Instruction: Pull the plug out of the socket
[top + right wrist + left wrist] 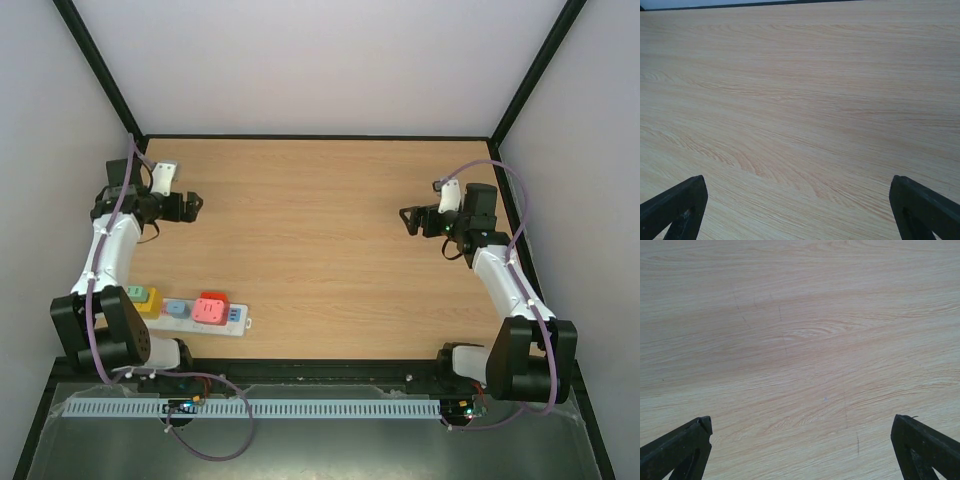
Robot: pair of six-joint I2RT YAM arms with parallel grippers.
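The light blue plug (177, 308) is between the red plug and the yellow plug. My left gripper will close on its sides next.
The socket (240, 321), a long white power strip with pastel faces, lies near the table's front left edge, next to the left arm's base. A red block-shaped plug (209, 309) and a yellow one (147, 299) sit on it, with a light blue plug (176, 308) between them. My left gripper (192, 205) is open and empty at the far left, well behind the strip. My right gripper (408, 220) is open and empty at the right. Both wrist views show only bare wood between wide-apart fingertips: left gripper (801, 427), right gripper (797, 185).
The wooden table (320, 250) is walled by grey panels with black frame posts at the back corners. A black rail and a white cable duct (250, 408) run along the near edge. Purple cables hang from both arms.
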